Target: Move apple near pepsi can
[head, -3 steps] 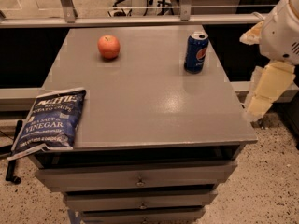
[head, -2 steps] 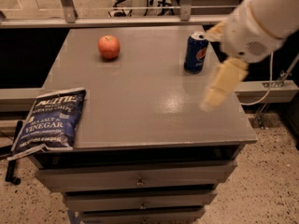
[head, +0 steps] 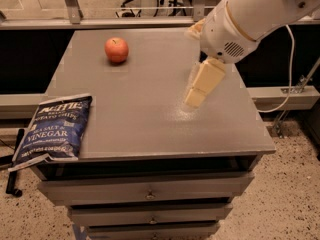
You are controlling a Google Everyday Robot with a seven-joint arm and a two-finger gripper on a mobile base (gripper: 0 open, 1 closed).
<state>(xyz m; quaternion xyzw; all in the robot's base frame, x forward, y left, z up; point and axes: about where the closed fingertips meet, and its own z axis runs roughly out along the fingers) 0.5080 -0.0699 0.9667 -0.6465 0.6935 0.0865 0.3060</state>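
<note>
The orange-red apple [head: 118, 51] is near the grey table top's far edge. Next, I move my gripper to the sides of the orange-red apple and close it there.
The orange-red apple [head: 116, 49] sits on the grey table top [head: 140, 104] at the far left. The pepsi can is hidden behind my white arm [head: 250, 19], which reaches in from the upper right. My gripper [head: 202, 84], cream-coloured, hangs over the right middle of the table, well to the right of the apple and nearer the front. It holds nothing that I can see.
A blue salt and vinegar chip bag [head: 55, 126] lies flat at the table's front left corner, overhanging the edge. Drawers [head: 150, 194] are below the top. A railing [head: 125, 9] runs behind the table. A cable [head: 290, 79] hangs at the right.
My arm has swung left from beyond the table's right edge to over the table. It now covers the pepsi can, which showed at the far right before. The apple has not moved.
</note>
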